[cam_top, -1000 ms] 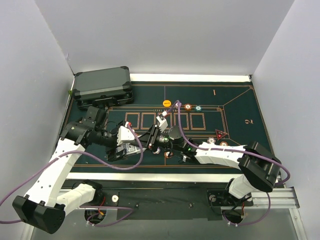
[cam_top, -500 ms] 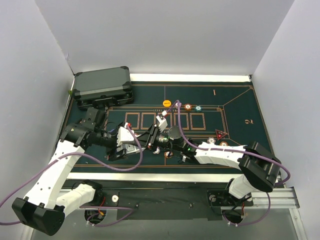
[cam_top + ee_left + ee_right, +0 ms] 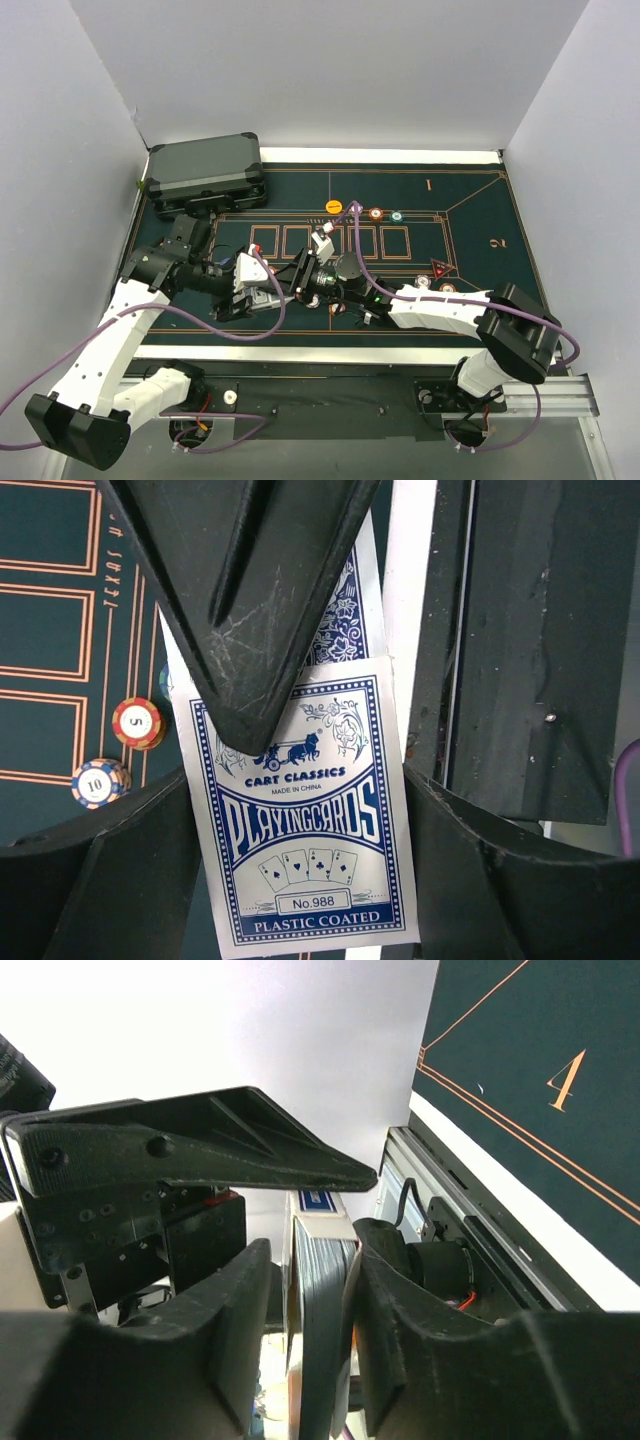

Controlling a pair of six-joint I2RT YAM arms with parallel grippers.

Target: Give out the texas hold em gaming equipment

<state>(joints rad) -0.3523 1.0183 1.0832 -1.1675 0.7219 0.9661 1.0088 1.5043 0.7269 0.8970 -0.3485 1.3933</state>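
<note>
The robot's right finger reaches past the cards onto the box's printed front, so the right gripper needs to open, back off and take only the cards' protruding end (image 3: 346,618).
A blue and white playing-card box (image 3: 300,860) hangs above the green felt mat (image 3: 480,230) at centre left. My left gripper (image 3: 298,780) is shut on its two long edges. My right gripper (image 3: 312,1235) straddles the box's open end, where the stacked cards (image 3: 322,1310) show. One of its fingers (image 3: 390,1300) touches the deck and the other (image 3: 235,1310) stands a sliver off, so it is slightly open. Both grippers meet in the top view, left (image 3: 262,290) and right (image 3: 290,283). A red chip (image 3: 137,723) and a white-blue chip (image 3: 97,783) lie on the mat below.
A dark grey hard case (image 3: 205,172) sits at the mat's far left corner. A yellow chip (image 3: 334,206), an orange chip (image 3: 375,213) and a teal chip (image 3: 397,216) line the far side. A red triangle marker (image 3: 440,268) and two chips (image 3: 436,285) lie right of centre.
My left gripper has closed onto the card box's edges. My right gripper has loosened a little on the box. Both arms have stayed in nearly the same place.
</note>
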